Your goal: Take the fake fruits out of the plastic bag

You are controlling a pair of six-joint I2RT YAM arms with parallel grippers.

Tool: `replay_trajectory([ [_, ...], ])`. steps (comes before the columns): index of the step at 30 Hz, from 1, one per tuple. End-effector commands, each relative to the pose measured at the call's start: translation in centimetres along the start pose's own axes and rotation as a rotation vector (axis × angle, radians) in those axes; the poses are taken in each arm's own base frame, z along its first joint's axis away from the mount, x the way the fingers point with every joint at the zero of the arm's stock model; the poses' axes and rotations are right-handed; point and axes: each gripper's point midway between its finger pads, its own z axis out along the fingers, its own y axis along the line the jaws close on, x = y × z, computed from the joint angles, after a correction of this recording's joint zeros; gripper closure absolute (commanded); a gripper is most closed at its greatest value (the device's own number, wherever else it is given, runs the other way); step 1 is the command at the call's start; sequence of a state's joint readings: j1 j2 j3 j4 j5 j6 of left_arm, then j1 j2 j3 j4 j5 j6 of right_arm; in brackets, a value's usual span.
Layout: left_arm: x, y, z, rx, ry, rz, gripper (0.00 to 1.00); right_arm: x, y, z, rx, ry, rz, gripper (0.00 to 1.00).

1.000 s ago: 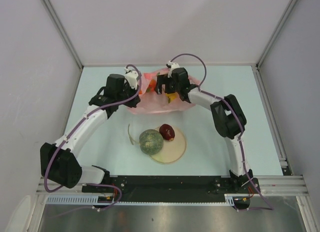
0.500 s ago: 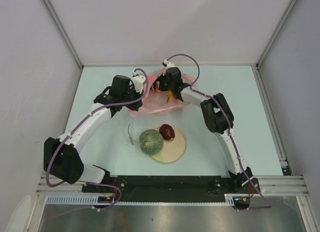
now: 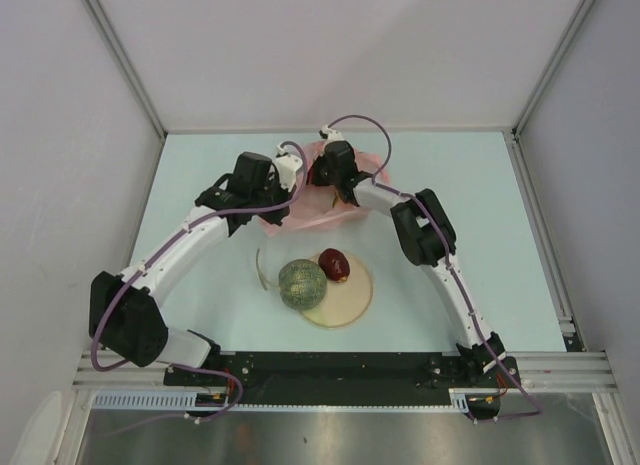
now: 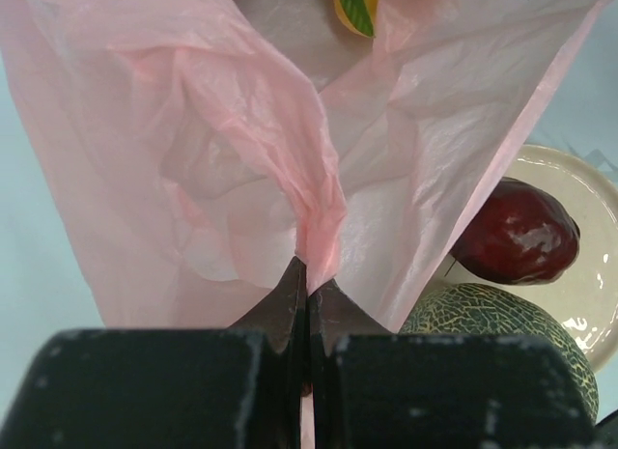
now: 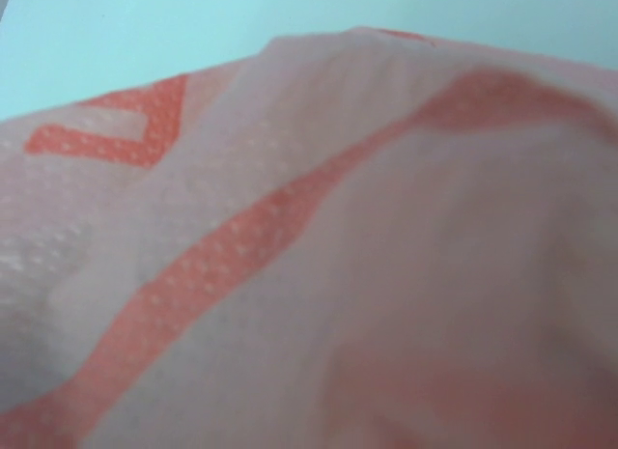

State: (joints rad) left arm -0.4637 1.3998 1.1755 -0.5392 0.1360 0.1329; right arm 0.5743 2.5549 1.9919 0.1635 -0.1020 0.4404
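Observation:
I should release a fruit from the bag with my right gripper on the cream plate's rim (image 3: 360, 269) beside the dark red apple.
The pink plastic bag (image 3: 322, 215) lies bunched at the back of the table, between my two grippers. My left gripper (image 4: 309, 275) is shut on a pinched fold of the bag (image 4: 241, 159) and sits at its left side (image 3: 290, 188). My right gripper (image 3: 322, 177) reaches into the bag from the right. Its fingers are hidden, and the right wrist view is filled with pink film (image 5: 367, 275). A yellow fruit with a green leaf (image 4: 353, 5) shows inside the bag. The netted melon (image 3: 302, 284) and the dark red apple (image 3: 334, 264) rest out of the bag, on the plate.
The cream plate (image 3: 352, 303) lies near the middle of the table, with the apple (image 4: 517, 244) on it and the melon (image 4: 502, 323) at its left rim. A thin pale curved strip (image 3: 261, 272) lies left of the melon. Grey walls enclose the table.
Both grippers moved closer together over the bag: the left one to the right, the right one to the left and deeper into it. The bag is now bunched narrower.

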Motion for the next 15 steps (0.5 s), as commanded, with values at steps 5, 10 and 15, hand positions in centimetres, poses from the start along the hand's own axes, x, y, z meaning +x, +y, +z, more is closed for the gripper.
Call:
replay_trajectory([
  [5,-3.5,2.5,0.0,-0.055,-0.091,-0.063,1.00,-5.7,3.4,-5.1,-0.133,-0.063,-0.112,0.51],
  [10,-5.5,3.7,-0.3,-0.068,-0.159,-0.099,1.00,-5.2,4.6,-7.9,-0.170,-0.023,-0.148,0.51],
  [15,-6.4,4.2,-1.0,-0.072,-0.204,-0.134,1.00,-6.3,7.2,-11.9,-0.224,-0.030,-0.219,0.52],
])
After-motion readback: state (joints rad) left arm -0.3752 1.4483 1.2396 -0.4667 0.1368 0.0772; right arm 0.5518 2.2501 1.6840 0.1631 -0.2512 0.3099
